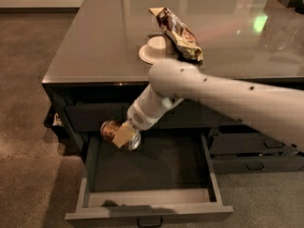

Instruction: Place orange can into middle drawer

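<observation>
I will release the orange can, now on its side above the open drawer, from my gripper on the drawer's dark bottom beside the side [109,174] farthest from the closed drawers.
My gripper [121,135] is shut on the orange can [112,131], holding it on its side in front of the cabinet, just above the back left part of the open middle drawer [147,208]. The can shows an orange-brown body and a silver end. One pale fingertip [122,134] covers part of it. The drawer is pulled far out, with paler grey inner walls and a dark floor with nothing on it. Its small bar handle sits at the bottom edge of the view.
A brown crinkled snack bag [178,33] and a white bowl [155,49] lie on the dark glossy tabletop [95,46]. Closed drawer fronts [256,160] are to the right. My white arm [228,96] crosses the cabinet front from the right. Brown carpet surrounds the cabinet.
</observation>
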{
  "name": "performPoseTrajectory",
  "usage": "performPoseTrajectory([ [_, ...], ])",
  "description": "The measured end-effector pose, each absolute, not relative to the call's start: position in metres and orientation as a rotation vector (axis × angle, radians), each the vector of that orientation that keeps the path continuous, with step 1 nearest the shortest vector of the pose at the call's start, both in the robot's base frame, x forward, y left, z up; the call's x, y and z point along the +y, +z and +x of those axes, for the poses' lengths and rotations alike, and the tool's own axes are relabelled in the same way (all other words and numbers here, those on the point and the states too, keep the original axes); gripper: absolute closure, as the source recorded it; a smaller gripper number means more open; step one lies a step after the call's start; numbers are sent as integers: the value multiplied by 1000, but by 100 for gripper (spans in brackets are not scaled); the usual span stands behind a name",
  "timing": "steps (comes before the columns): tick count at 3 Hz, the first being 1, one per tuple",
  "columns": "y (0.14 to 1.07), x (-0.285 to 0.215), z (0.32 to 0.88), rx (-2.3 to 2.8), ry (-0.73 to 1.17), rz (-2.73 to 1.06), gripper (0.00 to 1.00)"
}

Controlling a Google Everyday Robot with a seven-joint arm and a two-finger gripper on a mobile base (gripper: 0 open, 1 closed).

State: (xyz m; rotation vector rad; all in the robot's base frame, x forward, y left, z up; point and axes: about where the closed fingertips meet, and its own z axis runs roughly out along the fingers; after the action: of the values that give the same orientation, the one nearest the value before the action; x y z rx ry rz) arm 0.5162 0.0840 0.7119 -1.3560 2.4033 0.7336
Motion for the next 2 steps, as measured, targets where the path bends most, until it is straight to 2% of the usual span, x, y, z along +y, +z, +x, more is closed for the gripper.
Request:
performPoseTrajectory([
  [1,617,112,505,2419,826,-1342,100],
  [2,617,112,505,2419,826,-1342,100],
])
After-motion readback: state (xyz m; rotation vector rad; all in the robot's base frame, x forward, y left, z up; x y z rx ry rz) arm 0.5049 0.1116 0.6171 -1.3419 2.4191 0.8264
